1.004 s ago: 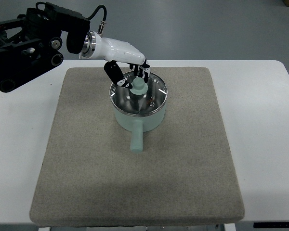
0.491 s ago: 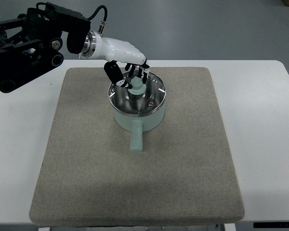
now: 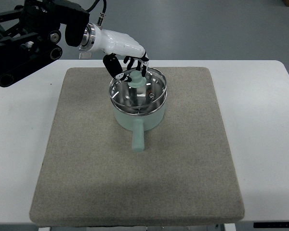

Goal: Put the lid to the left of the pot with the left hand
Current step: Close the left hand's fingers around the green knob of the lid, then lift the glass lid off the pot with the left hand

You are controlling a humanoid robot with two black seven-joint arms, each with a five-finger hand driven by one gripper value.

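Observation:
The left gripper needs to release the glass lid on the grey mat's far corner [image 3: 83,96], beside the pot. The lid now hangs just above the pot's rim.
A pale green pot [image 3: 137,118] with a green handle pointing toward me stands on the grey mat [image 3: 135,183]. Its glass lid [image 3: 138,91], steel-rimmed with a green knob [image 3: 136,79], hangs a little above the pot's rim, slightly tilted. My left hand [image 3: 130,67], white with black fingers, reaches in from the upper left and is shut on the lid's knob. The right arm does not show.
The mat lies on a white table [image 3: 260,120]. Bare mat stretches left of the pot, in front of it and to its right. My left arm's black housing [image 3: 29,38] fills the upper left corner.
The left hand has risen with the knob in its fingers. The lid has come up off the pot's rim and shifted slightly away from me.

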